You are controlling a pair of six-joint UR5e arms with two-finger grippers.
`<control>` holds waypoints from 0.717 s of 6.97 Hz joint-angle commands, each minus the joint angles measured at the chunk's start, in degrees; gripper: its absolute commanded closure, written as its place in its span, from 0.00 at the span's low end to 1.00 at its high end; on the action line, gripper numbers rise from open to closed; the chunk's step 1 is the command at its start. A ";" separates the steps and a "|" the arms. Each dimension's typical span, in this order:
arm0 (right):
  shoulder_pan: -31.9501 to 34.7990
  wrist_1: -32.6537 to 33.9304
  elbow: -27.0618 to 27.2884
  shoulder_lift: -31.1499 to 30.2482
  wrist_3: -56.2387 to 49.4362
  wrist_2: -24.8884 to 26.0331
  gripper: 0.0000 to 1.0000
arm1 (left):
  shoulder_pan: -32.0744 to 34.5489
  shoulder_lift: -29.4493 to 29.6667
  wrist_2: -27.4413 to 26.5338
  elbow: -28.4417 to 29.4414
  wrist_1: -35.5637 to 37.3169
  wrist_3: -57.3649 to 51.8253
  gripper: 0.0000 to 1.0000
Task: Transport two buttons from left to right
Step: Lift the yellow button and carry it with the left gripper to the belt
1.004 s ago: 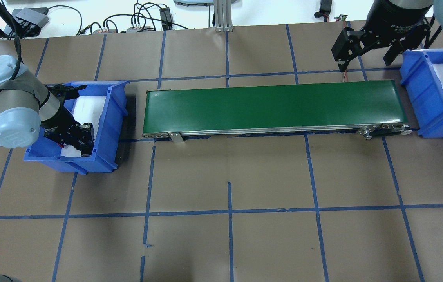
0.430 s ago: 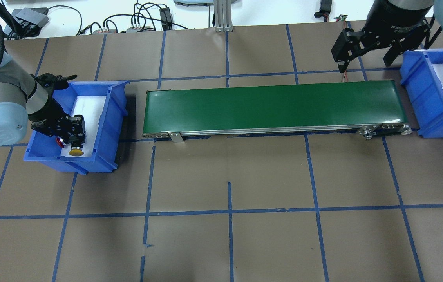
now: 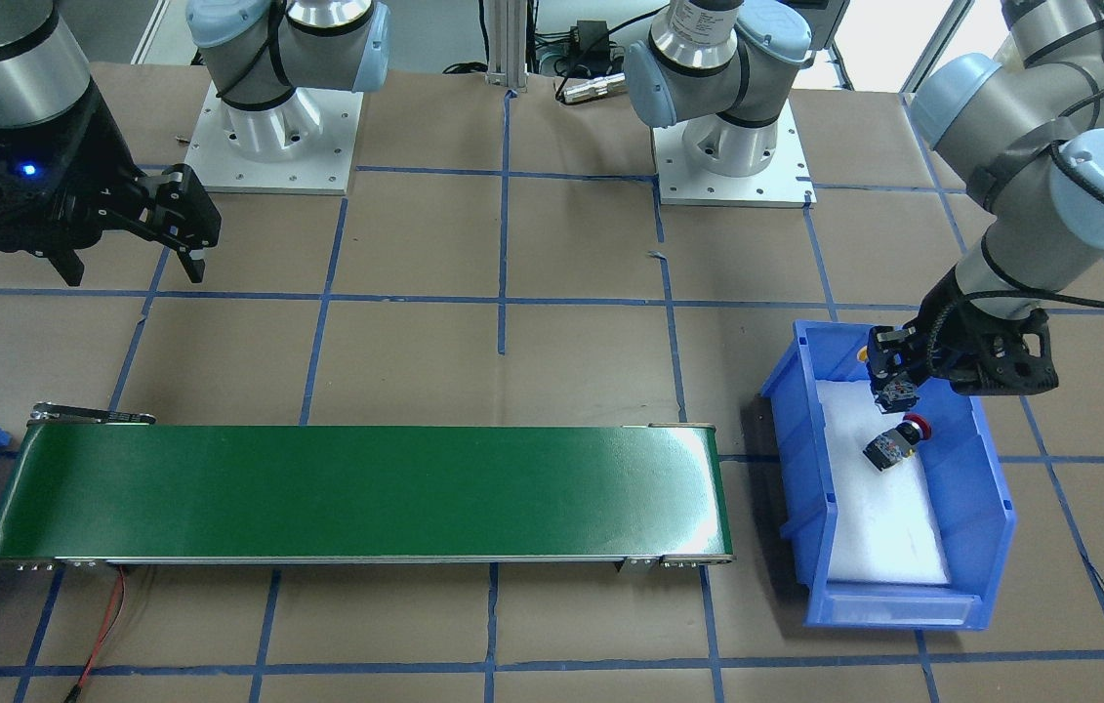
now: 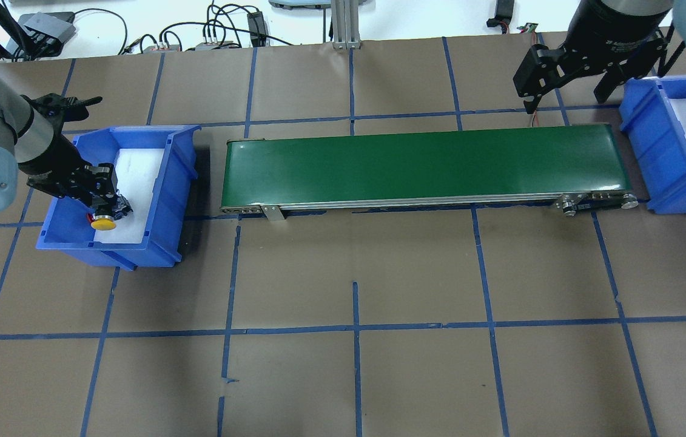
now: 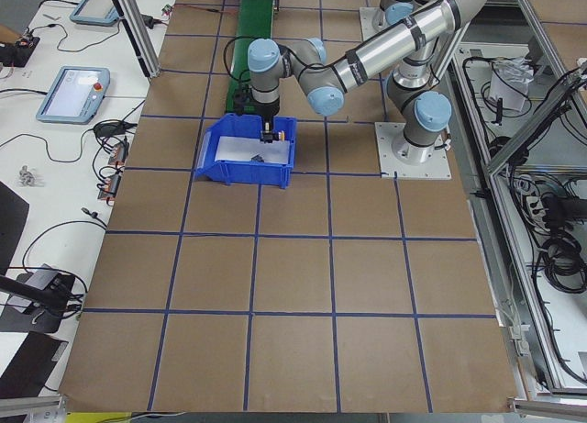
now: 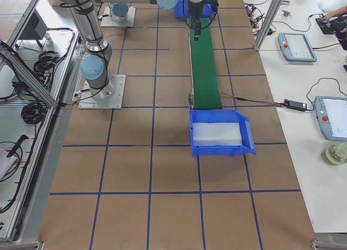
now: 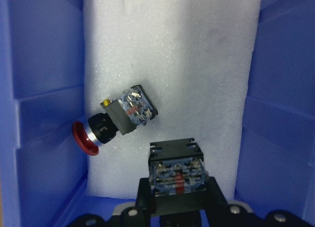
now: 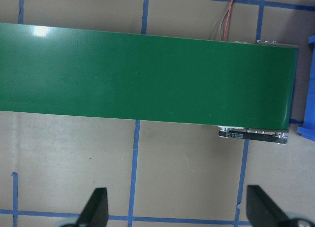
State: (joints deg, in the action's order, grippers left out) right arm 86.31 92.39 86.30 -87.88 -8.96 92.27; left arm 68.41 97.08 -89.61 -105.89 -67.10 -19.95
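I will use my left gripper to set the yellow button down on the green conveyor belt's end [image 3: 652,508] that is nearest to the red button's bin.
My left gripper [image 4: 104,197] is inside the left blue bin [image 4: 180,159], shut on the yellow button [image 4: 103,224]. It grips the grey contact block [image 7: 176,171], with the yellow cap pointing away from the wrist. The red button [image 7: 118,119] lies on its side on the bin's white foam [image 7: 197,64], just beside the held one; it also shows in the front-facing view [image 3: 896,441]. My right gripper [image 4: 567,91] is open and empty above the table behind the right end of the green conveyor belt [image 4: 427,164]. Its fingers [image 8: 96,210] frame bare table.
The right blue bin [image 4: 640,124] with white foam stands just past the belt's right end. The belt's metal frame and roller ends [image 4: 597,200] stick out at the front. Cables and boxes [image 4: 215,36] lie along the table's back edge.
My left gripper has risen with the yellow button in it, so the yellow cap now shows. The right arm has not moved.
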 commanded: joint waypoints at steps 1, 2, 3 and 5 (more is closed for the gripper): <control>0.00 -0.02 0.09 -0.01 0.00 0.01 0.00 | 1.54 0.74 0.40 8.73 -5.57 0.26 0.90; 0.00 -0.02 0.18 -0.01 0.00 0.01 0.00 | 5.04 1.27 0.31 12.25 -6.63 3.05 0.90; 0.00 -0.02 0.27 -0.01 0.00 0.01 0.00 | 9.86 2.75 0.31 14.64 -7.33 10.82 0.90; 0.00 -0.10 0.27 -0.01 0.00 0.01 0.00 | 16.64 5.39 -0.13 16.77 -7.34 18.86 0.90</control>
State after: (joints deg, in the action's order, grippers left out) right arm 86.31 92.35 86.55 -87.89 -8.96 92.29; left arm 81.05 101.03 -89.59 -90.26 -74.31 -6.03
